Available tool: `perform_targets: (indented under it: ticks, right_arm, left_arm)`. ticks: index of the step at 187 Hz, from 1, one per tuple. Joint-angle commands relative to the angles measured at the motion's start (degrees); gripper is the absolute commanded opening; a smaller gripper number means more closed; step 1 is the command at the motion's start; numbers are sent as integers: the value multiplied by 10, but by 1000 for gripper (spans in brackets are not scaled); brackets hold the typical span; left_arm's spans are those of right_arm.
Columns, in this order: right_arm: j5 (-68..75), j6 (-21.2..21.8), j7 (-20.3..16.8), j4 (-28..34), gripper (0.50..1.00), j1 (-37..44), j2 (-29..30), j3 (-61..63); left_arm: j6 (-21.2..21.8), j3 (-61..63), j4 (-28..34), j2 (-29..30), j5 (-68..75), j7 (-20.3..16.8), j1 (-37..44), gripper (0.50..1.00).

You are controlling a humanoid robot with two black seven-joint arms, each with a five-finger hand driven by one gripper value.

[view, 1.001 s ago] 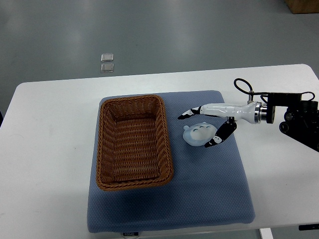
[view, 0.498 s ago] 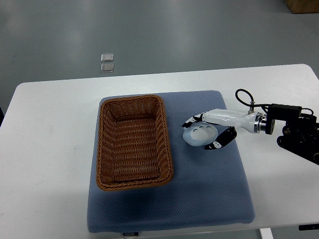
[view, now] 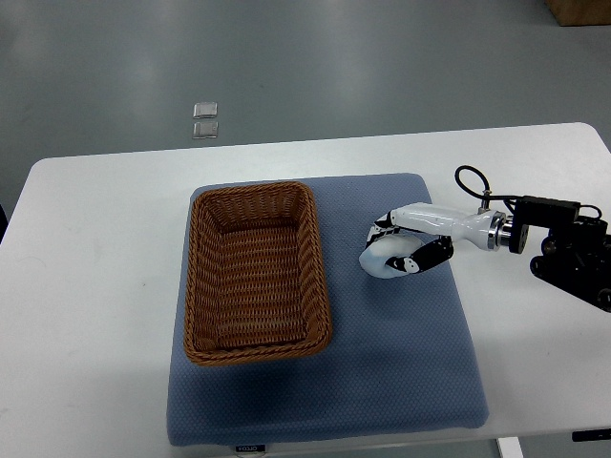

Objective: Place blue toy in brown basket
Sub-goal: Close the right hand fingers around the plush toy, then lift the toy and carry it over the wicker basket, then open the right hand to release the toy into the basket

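The robot's right gripper needs to set the blue toy, already held above the blue mat, down in the far half of the brown basket (view: 231,247), toward the basket's outer side.
A pale blue toy (view: 380,261) is held above the blue mat (view: 401,363), just right of the brown wicker basket (view: 254,272). My right hand (view: 399,248) reaches in from the right edge and its white, black-tipped fingers (view: 426,259) are curled around the toy from above and below. The toy is already lifted off the mat. The basket holds nothing. The left arm is out of view.
The mat lies on a white table (view: 95,286). Two small clear items (view: 205,119) sit on the grey floor beyond the table's far edge. A brown box corner (view: 582,10) shows at the top right.
My right hand's fingers have gone from spread over the toy to curled tight around it. The toy has shifted slightly right and now looks more bunched in the grasp.
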Motion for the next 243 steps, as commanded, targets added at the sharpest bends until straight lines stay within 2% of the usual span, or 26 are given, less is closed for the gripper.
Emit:
perform_targets:
  ticks: [1,67,98,126,162,192,243]
  right_arm:
    - [10,-3,0,1,500,3,6,3]
    - [66,12,0,6,500,30,18,78]
    - [112,18,0,25,500,38,57,92]
    - [114,12,0,18,500,44,134,92]
    - [114,-28,-3,9,500,25,218,86]
    - [104,-60,-44,-17,500,3,265,78]
    - [103,-97,-51,-42,508,-8,268,28]
  left_arm:
    - [1,0,0,0,0,0,0,1000]
    - [0,0,0,0,0,0,0,1000]
    - [0,0,0,0,0,0,0,1000]
    - [0,0,0,0,0,0,0,1000]
    - [0,0,0,0,0,0,0,1000]
    - [0,0,0,0,0,0,0,1000]
    - [0,0,0,0,0,0,0,1000]
